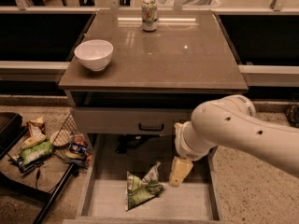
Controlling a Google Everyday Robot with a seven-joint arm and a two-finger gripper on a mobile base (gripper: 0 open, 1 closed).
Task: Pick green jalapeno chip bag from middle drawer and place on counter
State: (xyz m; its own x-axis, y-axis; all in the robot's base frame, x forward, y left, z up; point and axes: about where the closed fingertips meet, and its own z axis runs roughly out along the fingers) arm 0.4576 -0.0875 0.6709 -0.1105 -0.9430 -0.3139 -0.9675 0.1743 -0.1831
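Note:
The green jalapeno chip bag has a crinkled middle point(144, 186). My gripper should go there next and close on it.
The green jalapeno chip bag point(141, 189) lies crinkled on the pale floor of the open middle drawer point(187, 204), left of centre. My gripper point(179, 171) hangs from the white arm point(233, 127) over the drawer, just right of the bag and a little above it, apart from the bag. The counter point(187, 55) is the glossy grey-brown top of the cabinet above the drawer.
A white bowl point(94, 54) stands at the counter's left edge and a soda can point(149, 14) at its back. A closed drawer front with a black handle point(151, 127) sits above the open drawer. Snack litter point(35, 149) and a wire basket point(70, 139) lie on the floor to the left.

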